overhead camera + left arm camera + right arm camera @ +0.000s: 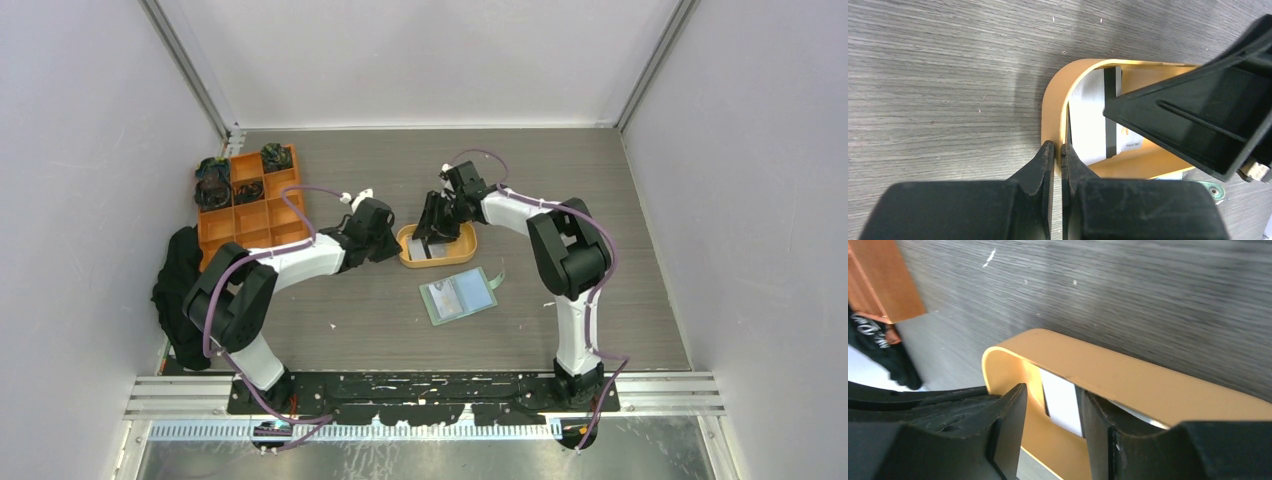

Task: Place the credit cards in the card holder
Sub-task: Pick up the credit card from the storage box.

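Next, I should back my open right gripper off and then pinch the card's long edge (1070,122) beside the stripe, because its finger is still over the white card's dark stripe.
A white credit card (1091,125) with a dark stripe leans inside the orange oval tray (1052,100). My left gripper (1058,148) is shut on the tray's near wall, one finger outside and one inside. My right gripper (1053,396) reaches down into the tray (1128,376) with its jaws apart. The white card (1063,401) stands between them, close to the right finger and clear of the left one. In the top view both grippers, left (393,243) and right (432,232), meet at the tray (440,264). The sage-green card holder (458,296) lies open in front of the tray.
An orange grid organiser (250,200) with dark items in some cells stands at the back left, its corner (878,280) visible beyond the tray. A black cloth (180,290) lies at the table's left edge. A corner of the card holder (1215,190) shows beside the tray.
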Tool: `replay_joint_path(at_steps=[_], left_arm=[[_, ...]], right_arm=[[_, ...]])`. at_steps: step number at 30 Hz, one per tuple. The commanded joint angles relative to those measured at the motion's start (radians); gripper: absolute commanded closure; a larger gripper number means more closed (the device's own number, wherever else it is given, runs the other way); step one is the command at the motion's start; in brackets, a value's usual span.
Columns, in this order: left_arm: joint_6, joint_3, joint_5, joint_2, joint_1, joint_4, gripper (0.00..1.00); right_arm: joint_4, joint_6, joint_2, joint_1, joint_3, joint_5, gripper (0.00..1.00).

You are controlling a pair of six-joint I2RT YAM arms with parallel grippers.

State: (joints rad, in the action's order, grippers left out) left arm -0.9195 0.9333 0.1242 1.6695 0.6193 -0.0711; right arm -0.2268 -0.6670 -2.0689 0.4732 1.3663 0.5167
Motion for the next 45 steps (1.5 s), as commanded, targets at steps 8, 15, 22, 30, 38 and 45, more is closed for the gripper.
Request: replay_joint_path(at_steps=[8,15,22,30,38,45], left_arm=[[-0.039,0.050,0.020,-0.008,0.010,0.013,1.00],[-0.045,0.054,-0.025,0.011,0.018,0.031,1.00],[-0.048,0.051,-0.032,0.019,0.023,0.036,1.00],[-0.041,0.054,-0.001,0.015,0.022,0.016,1.00],[-0.030,0.071,0.028,0.020,0.017,-0.007,1.00],[-0.029,0.088,0.032,0.028,0.017,-0.018,1.00]], right_arm=[[-0.206,0.246,0.038,0.054,0.098,-0.301,0.37],[-0.123,0.132,-0.058,0.047,0.101,-0.076,0.41],[0.000,0.022,-0.071,0.022,0.066,0.090,0.47],[0.103,-0.050,-0.016,-0.033,0.008,0.182,0.53],[0.111,-0.039,0.031,-0.044,-0.019,0.211,0.59],[0.109,-0.042,0.028,-0.044,-0.017,0.236,0.68]])
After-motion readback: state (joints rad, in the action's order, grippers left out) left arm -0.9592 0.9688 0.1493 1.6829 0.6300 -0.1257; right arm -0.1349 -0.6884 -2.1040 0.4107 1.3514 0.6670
